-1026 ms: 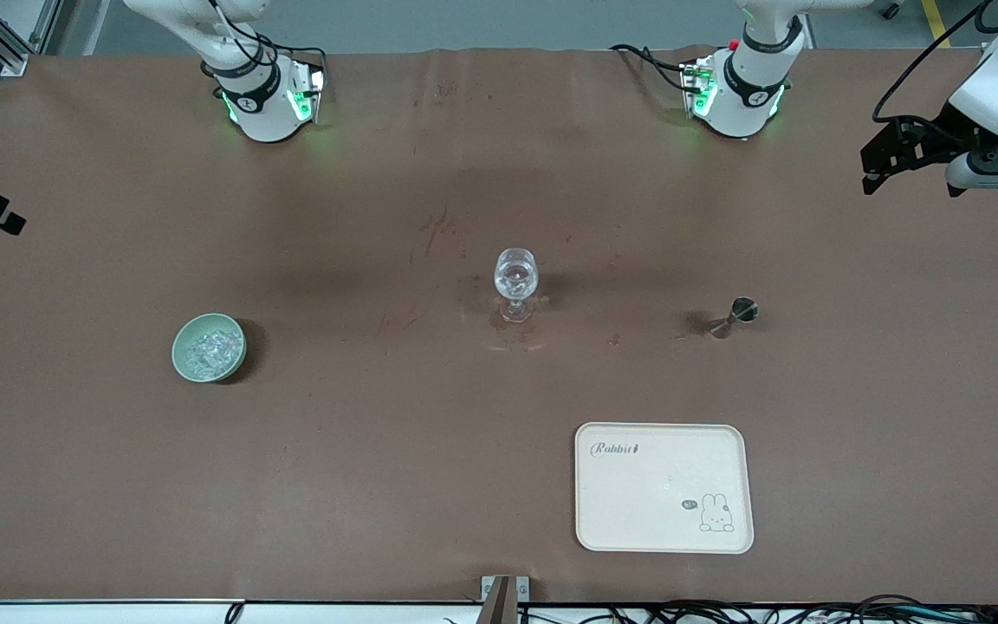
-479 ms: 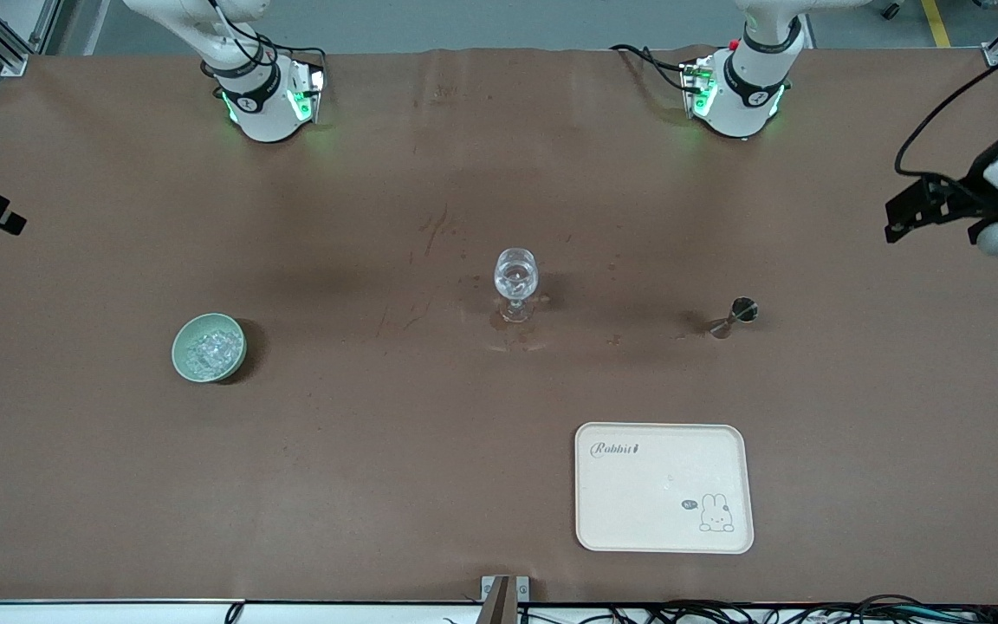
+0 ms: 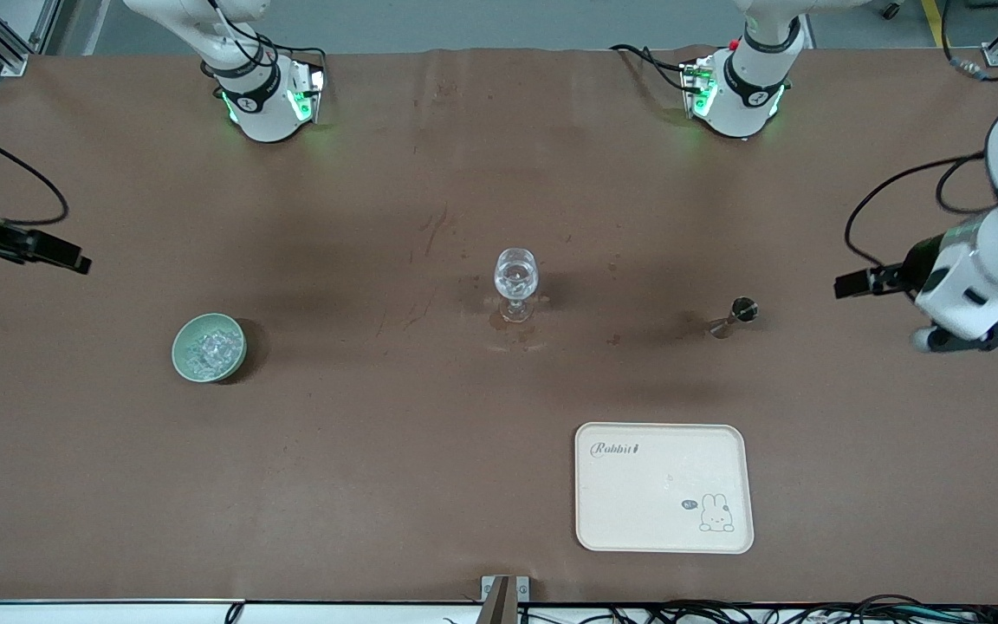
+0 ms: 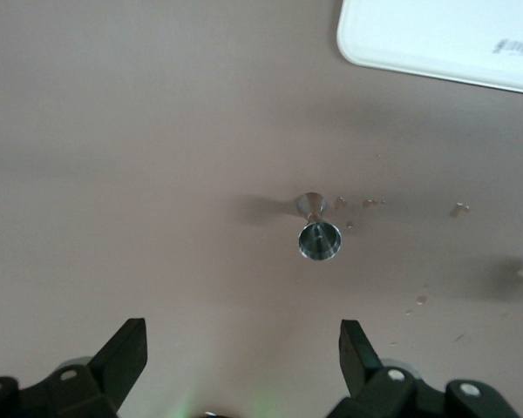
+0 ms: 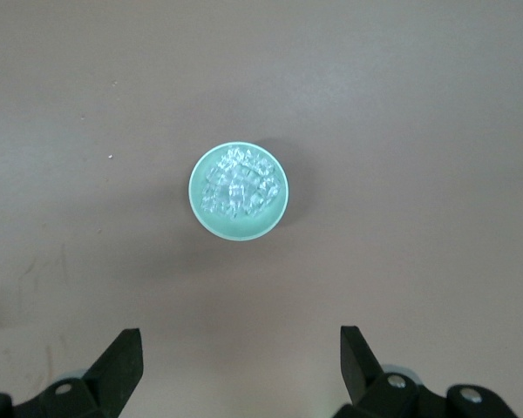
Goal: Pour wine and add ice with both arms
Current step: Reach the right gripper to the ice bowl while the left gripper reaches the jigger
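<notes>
The robot's left gripper will next go to the metal jigger's narrow middle (image 3: pixel 732 321) (image 4: pixel 314 218), between its two cups, and close there.
A clear stemmed wine glass (image 3: pixel 516 279) stands upright at the table's middle. A green bowl (image 3: pixel 177 351) with the ice (image 3: pixel 211 348), several small clear chunks, sits toward the right arm's end. A small metal jigger (image 3: pixel 735 315) stands toward the left arm's end. My left gripper (image 3: pixel 842 285) is open and empty over bare table beside the jigger (image 4: pixel 318 237); its wrist view shows its spread fingers (image 4: pixel 242 348). My right gripper (image 3: pixel 76 259) is open and empty over bare table near the bowl (image 5: pixel 235 232) of ice (image 5: pixel 238 185); its fingers (image 5: pixel 241 353) are spread.
A cream tray (image 3: pixel 664 520) with a rabbit print lies nearer to the front camera than the jigger; its corner shows in the left wrist view (image 4: pixel 436 39). Dark stains mark the brown table cover around the glass and jigger. The arm bases (image 3: pixel 261 95) stand along the table's back.
The left gripper has swung from the table's end down to beside the jigger. The right gripper has come into view over the table near the ice bowl.
</notes>
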Action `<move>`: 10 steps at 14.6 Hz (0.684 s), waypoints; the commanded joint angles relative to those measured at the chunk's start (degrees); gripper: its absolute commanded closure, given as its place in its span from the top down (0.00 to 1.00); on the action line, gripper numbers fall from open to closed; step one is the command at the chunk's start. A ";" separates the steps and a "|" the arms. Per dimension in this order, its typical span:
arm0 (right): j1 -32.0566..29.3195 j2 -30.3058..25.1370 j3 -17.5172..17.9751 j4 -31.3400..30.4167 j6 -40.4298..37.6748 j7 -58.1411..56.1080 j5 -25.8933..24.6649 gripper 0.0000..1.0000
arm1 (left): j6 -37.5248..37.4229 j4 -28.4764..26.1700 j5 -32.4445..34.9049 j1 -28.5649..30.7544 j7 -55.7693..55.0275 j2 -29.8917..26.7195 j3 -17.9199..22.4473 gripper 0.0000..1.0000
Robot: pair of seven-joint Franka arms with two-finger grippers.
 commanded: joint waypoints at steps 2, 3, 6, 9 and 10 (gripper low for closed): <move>-0.11 0.94 2.23 -15.14 19.56 -0.75 0.71 1.00 | 2.30 -0.80 -9.83 6.28 -5.94 7.98 -0.20 0.93; -0.02 2.53 2.32 -17.61 24.58 -0.75 0.71 1.00 | 2.48 -0.81 -12.99 8.22 -6.65 10.35 -0.20 0.93; 0.24 6.75 3.02 -21.92 34.27 -1.28 0.27 1.00 | 3.88 -0.72 -18.64 10.51 -11.30 16.24 -0.12 0.91; 0.24 11.05 4.08 -25.01 43.67 -1.63 0.09 1.00 | 5.82 -0.98 -23.98 15.25 -12.98 21.34 -0.20 0.95; 0.33 12.37 4.17 -25.54 45.96 -1.72 0.01 1.00 | 6.26 -0.98 -26.71 15.96 -13.07 23.19 -0.20 0.96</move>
